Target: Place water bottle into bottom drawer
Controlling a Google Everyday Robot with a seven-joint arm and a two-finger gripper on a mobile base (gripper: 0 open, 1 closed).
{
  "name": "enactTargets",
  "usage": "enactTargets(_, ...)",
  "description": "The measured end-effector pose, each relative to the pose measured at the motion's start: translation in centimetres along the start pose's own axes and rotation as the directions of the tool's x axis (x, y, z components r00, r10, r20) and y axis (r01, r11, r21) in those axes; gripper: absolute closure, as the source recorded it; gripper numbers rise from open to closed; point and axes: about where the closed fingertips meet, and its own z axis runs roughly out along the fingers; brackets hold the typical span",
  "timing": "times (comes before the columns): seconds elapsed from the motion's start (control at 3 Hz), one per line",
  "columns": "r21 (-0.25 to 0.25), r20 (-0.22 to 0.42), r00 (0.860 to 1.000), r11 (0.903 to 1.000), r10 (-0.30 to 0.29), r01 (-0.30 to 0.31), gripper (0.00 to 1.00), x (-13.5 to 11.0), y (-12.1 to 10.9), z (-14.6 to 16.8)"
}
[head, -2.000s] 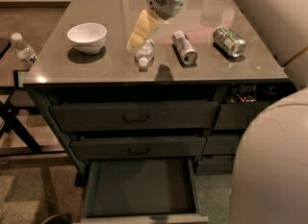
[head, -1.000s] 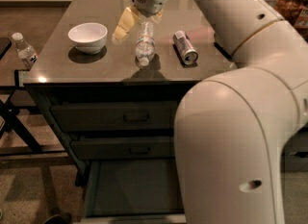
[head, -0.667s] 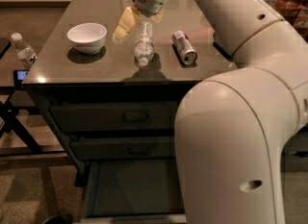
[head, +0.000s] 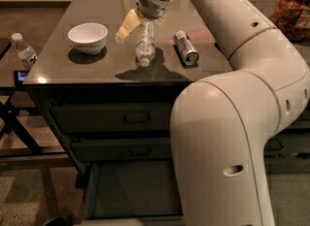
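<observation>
The robot's gripper needs to next close on the middle of the water bottle's body [head: 146, 37], between the bottle's far end and its white cap.
The water bottle [head: 145, 45] lies on the dark tabletop [head: 97, 7], white cap toward the front edge. My gripper [head: 144, 26] is down over the bottle's far end. One yellow finger [head: 127, 26] stands apart to the left of the bottle, so the gripper looks open around it. The bottom drawer [head: 135, 191] is pulled open below the table front, its flat inside bare. My arm's large white links hide the drawer's right part.
A white bowl [head: 88, 37] stands left of the bottle and a silver can [head: 186, 48] lies to its right. Another white-capped bottle [head: 24, 50] stands on a low stand at far left. A jar [head: 293, 7] is at top right. The two upper drawers [head: 131, 119] are shut.
Since two seconds ago my gripper has come over the bottle's far end, still above it, and my arm now fills the right of the view. Over the last second my arm and gripper have moved a little.
</observation>
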Motion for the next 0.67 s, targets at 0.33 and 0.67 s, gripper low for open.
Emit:
enactTargets(0.33, -0.011, -0.013, 1.000, 0.9999, 0.005, -0.005, 0.00, -1.0, -0.2, 1.8)
enactTargets(0.67, -0.012, -0.020, 1.000, 0.9999, 0.004, -0.004, 0.00, -1.3, -0.5, 2.9)
